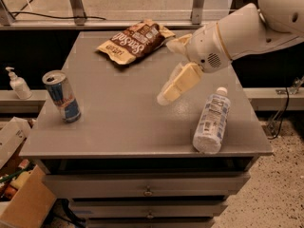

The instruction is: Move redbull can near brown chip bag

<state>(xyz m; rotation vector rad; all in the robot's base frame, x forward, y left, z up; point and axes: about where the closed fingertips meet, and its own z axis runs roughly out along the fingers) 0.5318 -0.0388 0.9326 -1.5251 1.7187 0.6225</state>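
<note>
The robot's gripper will next move to the middle of the redbull can's body (65, 100), below the can's silver top, and close there.
The redbull can (62, 97) stands upright near the table's left front edge, blue and silver with a silver top. The brown chip bag (135, 40) lies at the far middle of the grey table (123, 122). My gripper (176, 83) hangs above the middle right of the table, its cream-coloured fingers pointing down and left, with nothing in them. It is well to the right of the can and in front of the bag. The white arm reaches in from the upper right.
A clear plastic bottle (212, 121) with a white label lies on its side near the table's right front corner. A soap dispenser (17, 83) stands on a ledge at the left. Boxes (19, 194) sit on the floor at lower left. Drawers (147, 189) are under the tabletop.
</note>
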